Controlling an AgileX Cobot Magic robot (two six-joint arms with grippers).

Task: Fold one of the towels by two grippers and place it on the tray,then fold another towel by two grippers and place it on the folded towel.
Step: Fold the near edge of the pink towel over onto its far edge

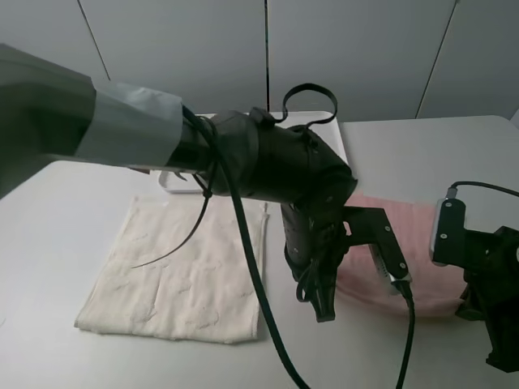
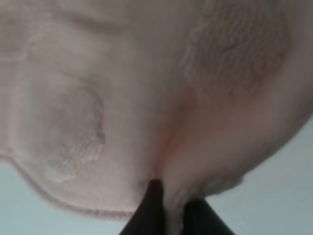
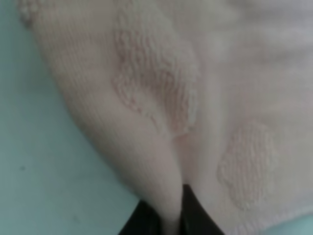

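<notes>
Next, my left gripper lets go of the pink towel's near edge on its far corner (image 1: 326, 198) beside the white tray.
A pink towel (image 1: 409, 243) is on the right of the table, its near corners held up. My left gripper (image 1: 326, 301) reaches across the middle to the towel's near left corner. In the left wrist view the pink towel (image 2: 146, 98) is pinched between the left gripper (image 2: 173, 198)'s black fingers. My right gripper (image 1: 478, 312) is at the towel's near right corner. In the right wrist view it (image 3: 168, 201) is shut on a fold of the pink towel (image 3: 195, 98). A cream towel (image 1: 178, 267) lies spread out on the left. The white tray (image 1: 170, 185) sits behind it, mostly hidden by the left arm.
The left arm (image 1: 243, 158), with grey tape and black cables, crosses the view from the left and covers much of the table's back. The table's far edge meets a grey wall.
</notes>
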